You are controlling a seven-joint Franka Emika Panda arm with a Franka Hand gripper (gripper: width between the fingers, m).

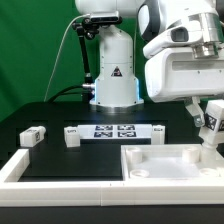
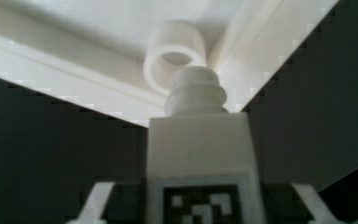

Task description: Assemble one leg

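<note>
My gripper is going to release the leg standing upright in the white rimmed piece's near corner socket (image 1: 208,172) (image 2: 172,62), below my gripper.
My gripper (image 1: 204,126) is at the exterior view's right, shut on a leg (image 1: 213,113), a chunky white block with square tags. It holds the leg over the far right corner of the large flat white rimmed piece (image 1: 160,166). In the wrist view the leg (image 2: 202,150) sits between my fingers (image 2: 101,200), tag face toward the camera. Its stepped threaded tip (image 2: 195,88) points at the round socket (image 2: 174,52) in that piece's corner, close to it. I cannot tell whether they touch.
Three loose legs lie on the black table: one at the left (image 1: 32,135), one (image 1: 71,136) and one (image 1: 158,129) at either end of the marker board (image 1: 115,130). A white rail (image 1: 20,166) lies at the front left. The robot base (image 1: 113,80) stands behind.
</note>
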